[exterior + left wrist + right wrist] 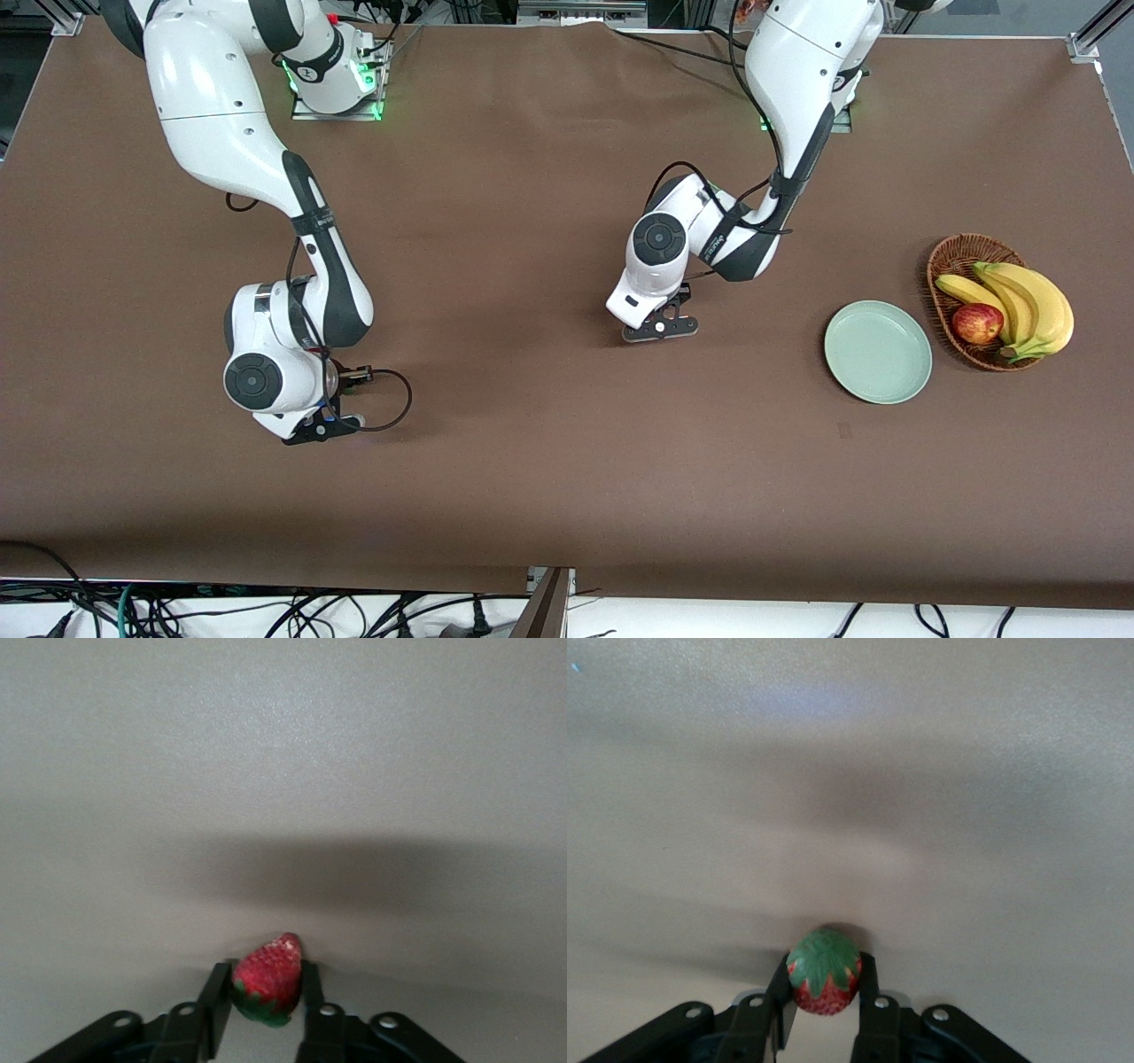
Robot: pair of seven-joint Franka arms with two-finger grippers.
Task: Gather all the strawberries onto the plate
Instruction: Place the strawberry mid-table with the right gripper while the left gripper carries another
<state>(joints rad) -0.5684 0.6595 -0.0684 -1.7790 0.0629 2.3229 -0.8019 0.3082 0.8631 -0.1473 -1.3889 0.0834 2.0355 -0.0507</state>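
Observation:
Next, my left gripper lets go of the strawberry, now low over the brown table, near the middle of the pale green plate (873, 339), next to the wicker basket.
My left gripper (660, 328) is low over the middle of the brown table, toward the right arm's end from the plate (877, 352). In the left wrist view the left gripper (266, 967) is shut on a red strawberry (268, 979), one finger on each side. My right gripper (323, 430) is low over the table toward the right arm's end. In the right wrist view the right gripper (824, 961) is shut on a second strawberry (824, 973), its green top facing the camera. The pale green plate holds nothing. Both berries are hidden in the front view. A third strawberry is out of view.
A brown wicker basket (948, 257) stands beside the plate at the left arm's end, holding bananas (1032, 306) and a red-yellow apple (977, 323). Cables lie along the table edge nearest the front camera.

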